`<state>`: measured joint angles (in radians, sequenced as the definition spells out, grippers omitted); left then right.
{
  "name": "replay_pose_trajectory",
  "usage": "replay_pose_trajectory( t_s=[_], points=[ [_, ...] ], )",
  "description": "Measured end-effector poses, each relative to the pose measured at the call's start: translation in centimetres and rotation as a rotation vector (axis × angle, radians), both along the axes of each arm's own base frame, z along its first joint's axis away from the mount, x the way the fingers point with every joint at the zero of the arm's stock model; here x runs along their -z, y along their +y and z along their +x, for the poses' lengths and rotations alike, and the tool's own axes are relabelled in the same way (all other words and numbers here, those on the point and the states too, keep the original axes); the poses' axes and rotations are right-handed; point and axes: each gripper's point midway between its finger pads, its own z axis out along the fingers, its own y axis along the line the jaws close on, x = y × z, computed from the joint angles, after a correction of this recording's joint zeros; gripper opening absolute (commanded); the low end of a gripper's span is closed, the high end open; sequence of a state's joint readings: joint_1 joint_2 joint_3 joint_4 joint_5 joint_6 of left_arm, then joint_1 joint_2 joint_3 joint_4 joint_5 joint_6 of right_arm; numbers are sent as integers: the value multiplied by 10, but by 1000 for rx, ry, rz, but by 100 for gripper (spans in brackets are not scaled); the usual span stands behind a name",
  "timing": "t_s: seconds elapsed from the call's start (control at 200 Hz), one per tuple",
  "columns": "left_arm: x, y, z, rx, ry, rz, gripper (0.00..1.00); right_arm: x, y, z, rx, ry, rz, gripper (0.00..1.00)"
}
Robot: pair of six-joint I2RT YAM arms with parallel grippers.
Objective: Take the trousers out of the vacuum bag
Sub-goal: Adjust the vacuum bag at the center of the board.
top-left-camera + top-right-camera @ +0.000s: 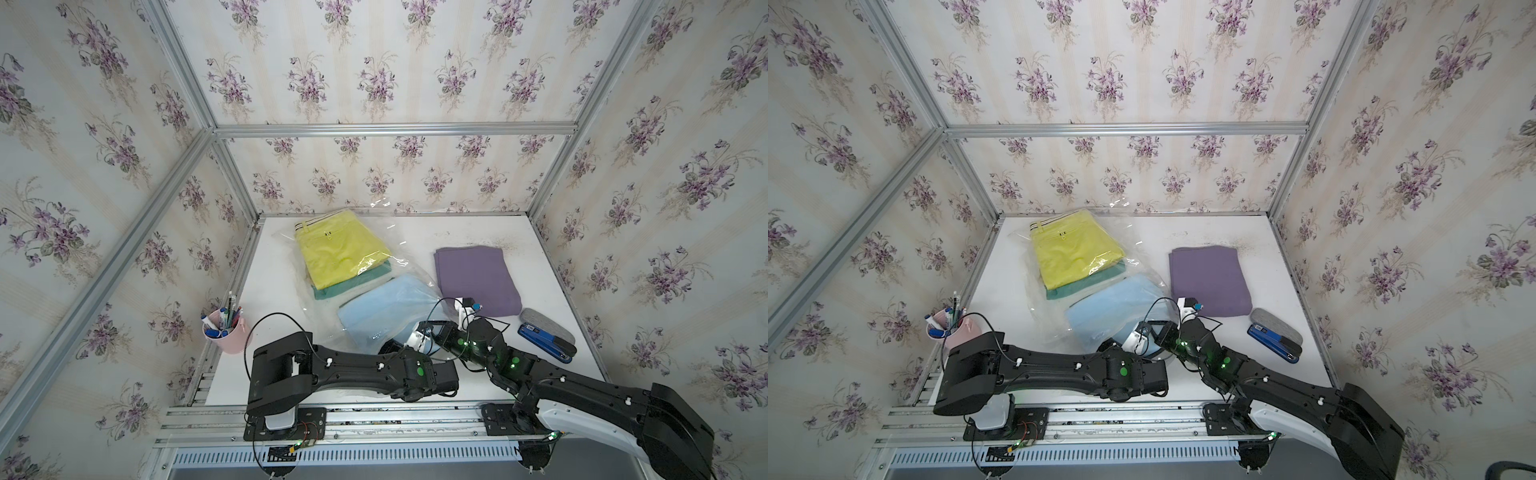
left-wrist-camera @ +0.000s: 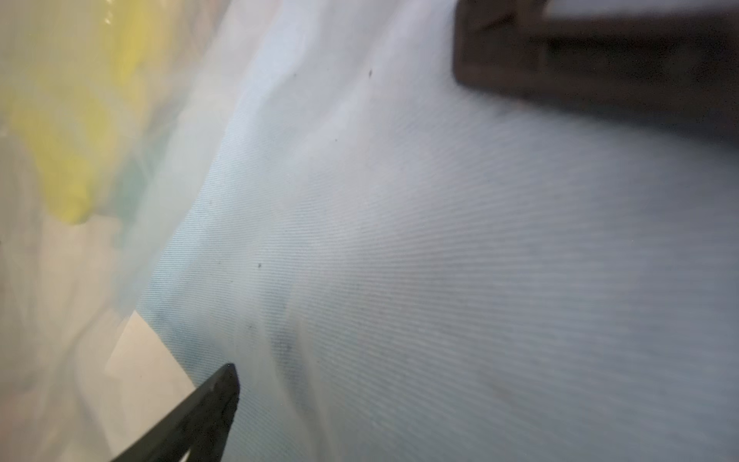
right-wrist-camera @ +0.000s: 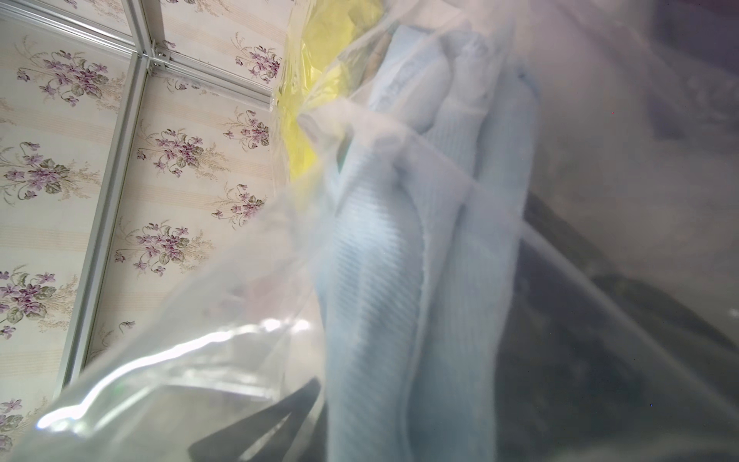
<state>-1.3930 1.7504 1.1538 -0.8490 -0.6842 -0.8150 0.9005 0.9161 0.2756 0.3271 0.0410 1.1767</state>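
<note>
A fold of the light blue trousers is held by my right gripper alone, so next my left gripper pinches the cloth at the bag's opening (image 1: 372,339) before both pull.
The see-through vacuum bag (image 1: 405,266) lies on the white table (image 1: 540,257). Inside it are yellow-green trousers (image 1: 336,253) over teal ones (image 1: 353,284), and light blue trousers (image 1: 382,307) at its near mouth. Purple trousers (image 1: 476,278) lie outside the bag to the right. My right gripper (image 1: 424,330) is shut on a fold of the light blue trousers (image 3: 380,300); one finger (image 3: 280,412) shows beside the cloth behind hazy plastic. My left gripper (image 1: 392,345) is open at the bag's mouth. The light blue cloth (image 2: 440,260) fills its view, with one finger (image 2: 212,408) showing and the other hidden.
A pink cup of pens (image 1: 226,332) stands at the table's left edge. A blue stapler (image 1: 544,338) and a grey case (image 1: 548,324) lie near the right front. Aluminium frame posts and papered walls close in three sides.
</note>
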Motion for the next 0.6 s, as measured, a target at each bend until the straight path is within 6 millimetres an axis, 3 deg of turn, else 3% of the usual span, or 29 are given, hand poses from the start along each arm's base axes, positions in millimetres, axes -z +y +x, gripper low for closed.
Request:
replay_pose_trajectory(
  t_s=[0.255, 0.515, 0.599],
  points=[
    [23, 25, -10, -25, 41, 58, 84, -9, 1, 3, -3, -10, -12, 0],
    [23, 30, -11, -49, 39, 55, 42, -12, 1, 3, -7, -20, -15, 0],
    [20, 29, -10, -59, 32, 51, 38, -14, 0, 2, -8, -27, -10, 0]
  ],
)
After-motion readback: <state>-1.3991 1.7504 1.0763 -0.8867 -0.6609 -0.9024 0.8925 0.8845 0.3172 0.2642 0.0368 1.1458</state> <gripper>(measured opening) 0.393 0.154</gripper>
